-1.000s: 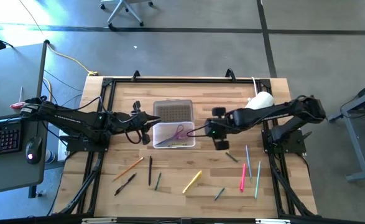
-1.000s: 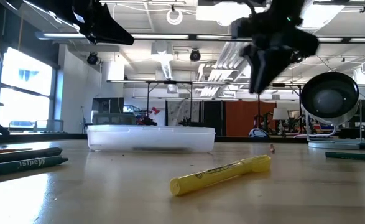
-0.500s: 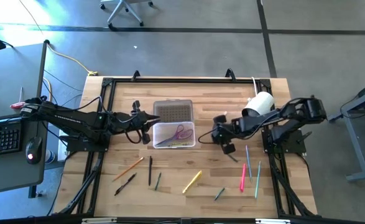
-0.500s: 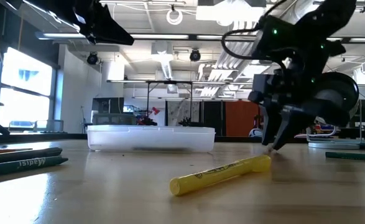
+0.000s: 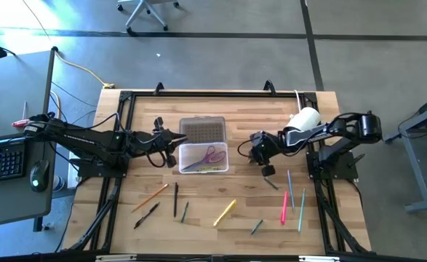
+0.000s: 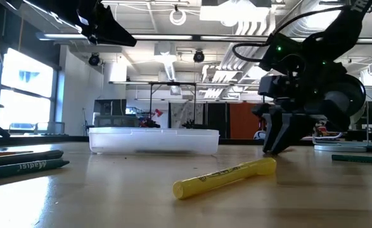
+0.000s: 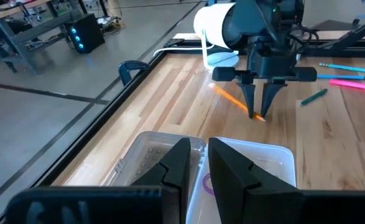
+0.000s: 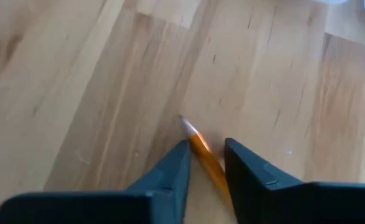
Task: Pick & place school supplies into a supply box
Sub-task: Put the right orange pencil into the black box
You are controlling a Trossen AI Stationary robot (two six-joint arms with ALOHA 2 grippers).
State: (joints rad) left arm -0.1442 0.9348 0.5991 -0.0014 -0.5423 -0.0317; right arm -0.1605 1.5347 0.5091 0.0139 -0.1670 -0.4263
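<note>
The orange pencil lies at a slant between my right gripper's upright fingers, so next I open them, tilt low in line with the pencil and pinch near its tip (image 8: pixel 196 137).
The clear supply box (image 5: pixel 204 156) stands open on the table, its grey lid (image 5: pixel 202 129) laid back toward the far edge. Pink-purple scissors (image 5: pixel 212 154) and some pens lie inside. My right gripper (image 5: pixel 260 151) stands on the table to the right of the box, fingers pointing down, closing on an orange pencil (image 7: pixel 229 96). My left gripper (image 5: pixel 171 145) hovers part open at the box's left side, holding nothing. More pens, pencils and markers lie loose toward the near edge, among them a yellow highlighter (image 5: pixel 225 212). My right gripper (image 8: pixel 206 163) has the orange pencil near its pointed end (image 8: pixel 188 127), between the two fingers (image 8: pixel 173 168). The fingers come from above, pointing down. The pencil lies flat on the table and slants through the gap.
A white cylindrical lamp (image 5: pixel 305 118) stands by the right arm's base. Pink (image 5: pixel 284 207) and light blue (image 5: pixel 291 188) pens lie near the right edge. An orange pencil (image 5: pixel 150 196) and black pens (image 5: pixel 175 200) lie near left. The dark frame rails (image 5: pixel 213 93) border the table.
My right gripper has come down from high above the table to the tabletop. It first swung toward the near edge, then moved back toward the far edge onto the orange pencil. The left arm and the box have kept still.
</note>
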